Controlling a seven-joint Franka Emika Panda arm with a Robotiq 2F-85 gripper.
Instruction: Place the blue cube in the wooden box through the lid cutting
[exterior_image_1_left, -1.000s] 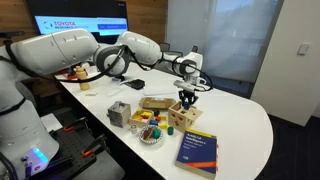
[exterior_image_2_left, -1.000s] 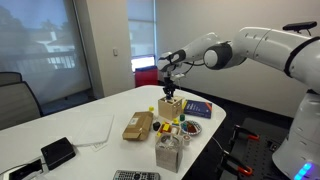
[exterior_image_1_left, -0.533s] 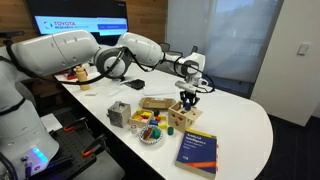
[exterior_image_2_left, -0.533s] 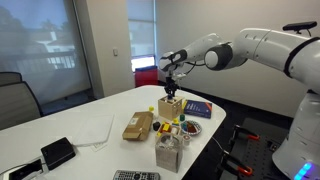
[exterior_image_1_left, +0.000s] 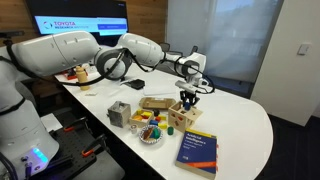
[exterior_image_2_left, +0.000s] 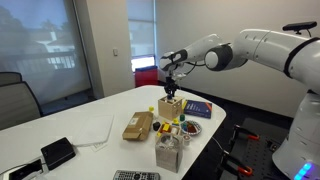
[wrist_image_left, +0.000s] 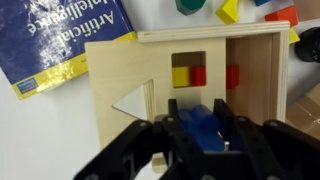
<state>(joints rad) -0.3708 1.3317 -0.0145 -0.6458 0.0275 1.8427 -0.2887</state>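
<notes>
Next, my gripper lets go of the blue lobed block in the lid cutting (exterior_image_1_left: 187, 108) (wrist_image_left: 197, 130) next to the square opening over the yellow and red blocks.
In the wrist view my gripper (wrist_image_left: 200, 125) is shut on the blue lobed block (wrist_image_left: 203, 127), held just over the lid of the wooden box (wrist_image_left: 120, 75). The lid shows a square cutting with yellow and red blocks inside, a triangular cutting to the left, and another opening to the right. In both exterior views the gripper (exterior_image_1_left: 187, 97) (exterior_image_2_left: 170, 88) hangs straight down right above the wooden box (exterior_image_1_left: 183, 116) (exterior_image_2_left: 171, 107); the blue block can be seen between its fingers.
A large blue book (exterior_image_1_left: 198, 152) (wrist_image_left: 55, 40) lies beside the box. A flat wooden tray (exterior_image_1_left: 155, 103) (exterior_image_2_left: 137, 125), a bowl of coloured blocks (exterior_image_1_left: 149, 131), a grey box (exterior_image_1_left: 119, 113) and a black device (exterior_image_2_left: 57, 152) are on the white table (exterior_image_1_left: 245, 125).
</notes>
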